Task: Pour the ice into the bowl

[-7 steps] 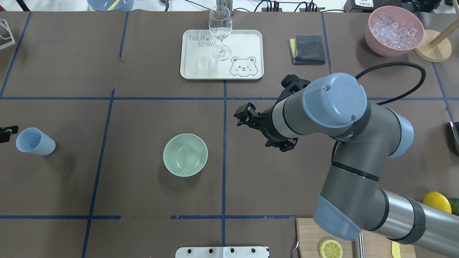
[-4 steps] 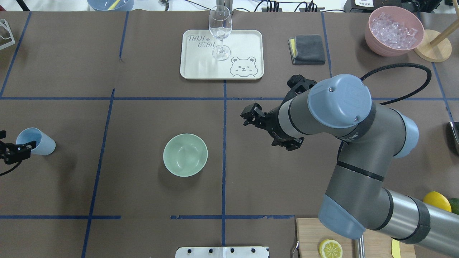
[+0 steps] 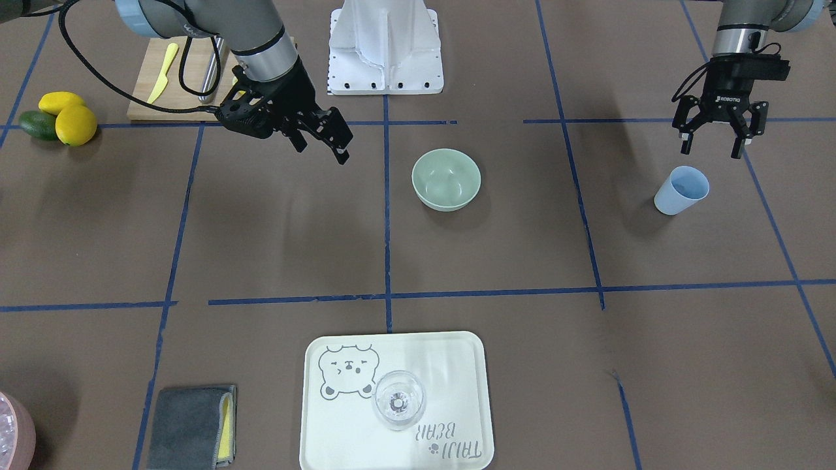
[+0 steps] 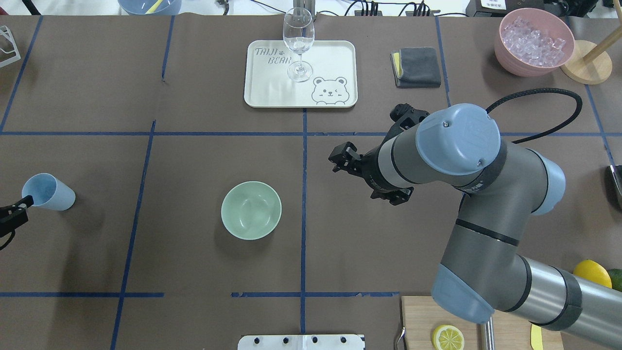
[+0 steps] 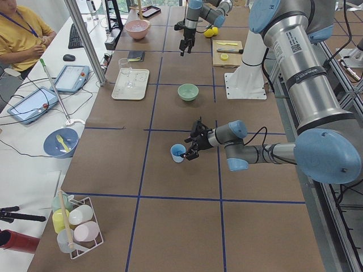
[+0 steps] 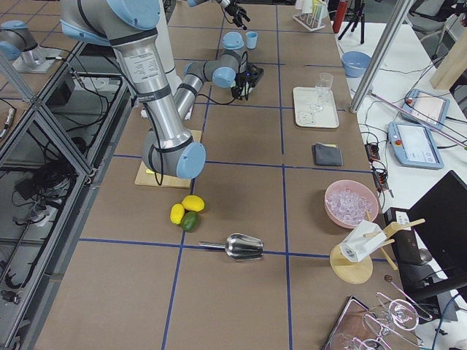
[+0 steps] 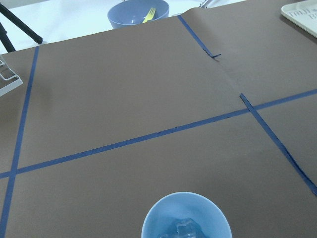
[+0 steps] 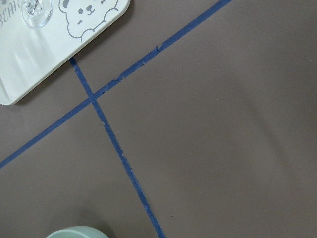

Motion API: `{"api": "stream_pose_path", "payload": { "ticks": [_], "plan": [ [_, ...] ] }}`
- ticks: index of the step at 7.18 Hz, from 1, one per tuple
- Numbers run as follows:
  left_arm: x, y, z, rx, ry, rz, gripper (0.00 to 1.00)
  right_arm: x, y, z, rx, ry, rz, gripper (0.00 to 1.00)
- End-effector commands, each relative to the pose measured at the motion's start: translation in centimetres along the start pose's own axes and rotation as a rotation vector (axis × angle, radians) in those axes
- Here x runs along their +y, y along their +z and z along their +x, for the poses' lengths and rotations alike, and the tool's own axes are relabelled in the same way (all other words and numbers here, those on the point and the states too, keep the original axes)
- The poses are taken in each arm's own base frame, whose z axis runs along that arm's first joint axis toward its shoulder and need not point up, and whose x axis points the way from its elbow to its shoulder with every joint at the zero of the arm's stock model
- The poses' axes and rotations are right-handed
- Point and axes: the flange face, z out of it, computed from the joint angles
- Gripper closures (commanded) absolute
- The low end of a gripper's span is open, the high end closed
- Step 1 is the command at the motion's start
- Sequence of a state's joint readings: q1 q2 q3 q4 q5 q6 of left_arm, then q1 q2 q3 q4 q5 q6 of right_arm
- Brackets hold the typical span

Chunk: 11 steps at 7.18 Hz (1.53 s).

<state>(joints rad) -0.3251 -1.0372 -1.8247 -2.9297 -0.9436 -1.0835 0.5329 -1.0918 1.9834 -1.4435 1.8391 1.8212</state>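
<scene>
The light blue cup has the ice inside, so next my left gripper needs to go around it and close on the cup's body (image 3: 673, 198) below the cup's rim.
The pale sage-green bowl (image 4: 251, 210) stands empty near the table's middle and also shows in the front view (image 3: 446, 179). The ice (image 7: 185, 229) is a small heap of clear cubes inside the upright light blue cup (image 3: 681, 190) at the far left (image 4: 47, 191). My left gripper (image 3: 708, 149) is open and empty. It hovers just on the robot's side of the cup's rim and does not touch it. My right gripper (image 3: 324, 151) is open and empty, raised above the table to the right of the bowl.
A wine glass (image 4: 298, 43) stands on a white bear tray (image 4: 272, 82) at the back. A grey cloth (image 4: 416, 67) and a pink container (image 4: 500, 46) full of ice are at the back right. A cutting board with a lemon slice (image 4: 447, 337) and lemons (image 4: 592, 273) are at the front right.
My left gripper has shifted along the left edge toward the near side of the cup. My right arm has drifted a little to the right, away from the bowl.
</scene>
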Motion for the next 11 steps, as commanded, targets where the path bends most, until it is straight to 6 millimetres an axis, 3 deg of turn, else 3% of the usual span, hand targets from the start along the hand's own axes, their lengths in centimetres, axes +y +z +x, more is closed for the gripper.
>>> {"api": "stream_pose_path", "payload": {
  "ticks": [1, 3, 4, 5, 7, 9, 11],
  "plan": [
    [2.7, -0.1, 0.7, -0.022, -0.086, 0.095, 0.00, -0.6, -0.1, -0.1, -0.003, -0.048, 0.009, 0.00],
    [4.9, 0.0, 1.1, -0.031, -0.061, 0.165, 0.00, -0.7, -0.2, -0.3, -0.006, -0.049, 0.012, 0.00],
    [5.5, 0.0, 2.6, -0.015, -0.061, 0.201, 0.00, -0.7, -0.3, -0.3, -0.007, -0.050, 0.011, 0.00],
    [7.2, 0.6, 1.6, -0.036, -0.018, 0.217, 0.00, -0.7, -0.3, -0.3, -0.007, -0.050, 0.011, 0.00],
    [9.3, 3.2, 4.6, -0.032, -0.050, 0.276, 0.00, -0.7, -0.3, -0.3, -0.008, -0.049, 0.013, 0.00],
    [10.9, 4.2, 3.2, -0.057, -0.010, 0.277, 0.00, -1.0, -0.4, -0.3, -0.007, -0.046, 0.015, 0.00],
    [12.7, 6.0, 4.7, -0.056, -0.019, 0.285, 0.01, -0.9, -0.5, -0.4, -0.010, -0.048, 0.013, 0.00]
  ]
}}
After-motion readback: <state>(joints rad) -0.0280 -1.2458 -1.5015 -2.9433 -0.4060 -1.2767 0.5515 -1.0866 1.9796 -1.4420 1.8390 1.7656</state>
